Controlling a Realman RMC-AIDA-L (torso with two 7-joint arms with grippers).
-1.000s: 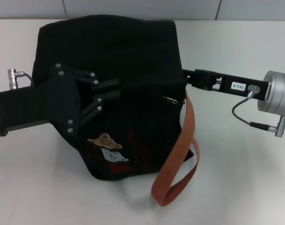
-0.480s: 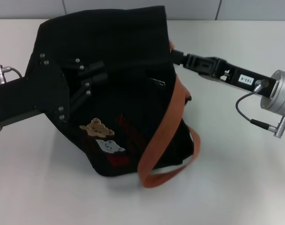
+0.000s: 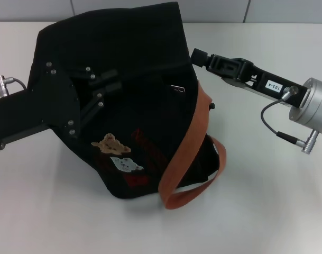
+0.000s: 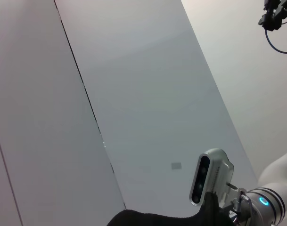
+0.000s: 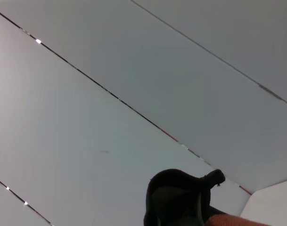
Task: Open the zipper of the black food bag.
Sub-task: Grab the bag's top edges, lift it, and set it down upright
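The right gripper is at the bag's edge beyond the silver pull tab, so it should open and grab the bag beside the strap's upper end [image 3: 202, 92].
The black food bag [image 3: 134, 47] lies on its side on the white table, bear patches [image 3: 111, 143] and red lettering facing up. Its orange-brown strap [image 3: 190, 137] loops off the near right side. The zipper's silver pull tab [image 3: 176, 88] shows near the right edge; the black track blends into the fabric. My left gripper [image 3: 109, 80] reaches in from the left, fingers close together, shut on the bag's top fabric. My right gripper [image 3: 195, 54] is at the bag's right edge. The wrist views catch only slivers of black fabric [image 4: 157, 219] [image 5: 178, 200].
The white table [image 3: 266, 201] stretches out on all sides of the bag, with a tiled wall [image 3: 150, 8] behind it. In the left wrist view, the right arm's lit ring [image 4: 263, 200] and a camera housing [image 4: 209, 176] appear.
Both grippers moved toward the far side, the right one also up, and the bag went with them, turning a little. The pull tab shifted up-left and the strap loop swung closer to the bag.
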